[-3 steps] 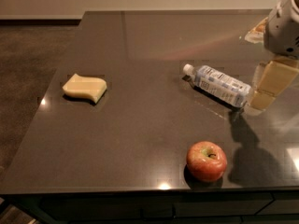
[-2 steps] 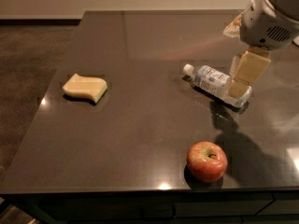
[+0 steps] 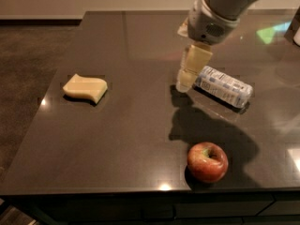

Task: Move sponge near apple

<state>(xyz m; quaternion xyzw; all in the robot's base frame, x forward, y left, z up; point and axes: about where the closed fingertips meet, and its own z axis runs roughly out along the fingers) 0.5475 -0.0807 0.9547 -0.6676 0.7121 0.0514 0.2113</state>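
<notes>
The pale yellow sponge will be gripped by my fingers at its bottle-side end [image 3: 98, 88], so that its other end is left sticking out.
The pale yellow sponge [image 3: 86, 88] lies flat on the dark table [image 3: 126, 139] at the left. The red apple [image 3: 207, 161] with a yellow-green stem patch sits near the table's front edge, right of centre. My gripper [image 3: 186, 81] hangs from the arm at the upper right, above the table's middle, just in front of the bottle's cap end. It is well to the right of the sponge and behind the apple. It holds nothing that I can see.
A clear plastic water bottle [image 3: 222, 86] with a blue-white label lies on its side right of the gripper, behind the apple. The table's left edge drops to a dark floor [image 3: 33, 55]. A bright reflection shows at the far right.
The arm has swung left from the table's right side, past the bottle, to above the middle. The sponge, apple and bottle have not moved.
</notes>
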